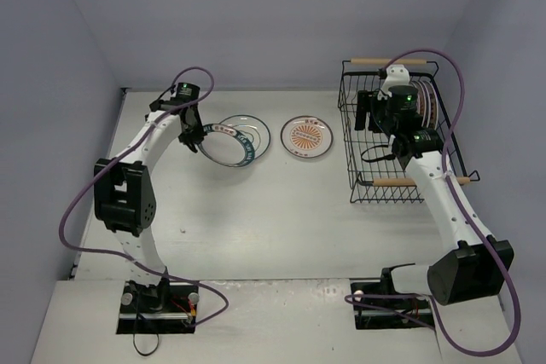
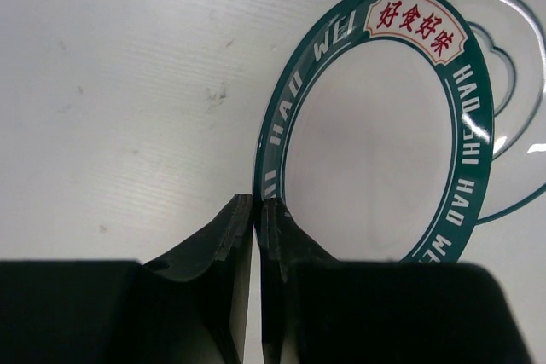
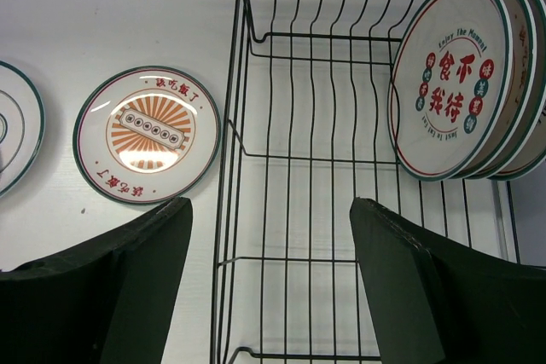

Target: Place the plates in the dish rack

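Note:
I should lay the teal-rimmed plate down, as my left gripper holds its edge from above, and grip it with that gripper from its side [image 1: 203, 150] before my right gripper takes it.
My left gripper [image 2: 256, 202] is shut on the near rim of the dark teal-rimmed plate [image 2: 375, 134], which is tilted up off the table. It shows in the top view [image 1: 222, 147] with my left gripper [image 1: 196, 135] at its left edge. A white plate with thin teal lines [image 2: 512, 83] lies partly under it. An orange sunburst plate [image 1: 306, 136] lies flat between it and the dish rack [image 1: 352, 159]. My right gripper [image 3: 271, 210] is open and empty above the rack's left part [image 3: 247, 36]. Several red-character plates [image 3: 452, 83] stand on edge at the rack's far right.
The rack's two wooden handles [image 1: 388, 61] sit at its far and near ends. The thin-lined plate's edge shows at the left of the right wrist view [image 3: 17, 125]. Purple cables loop from both arms. Grey walls close in the table on three sides.

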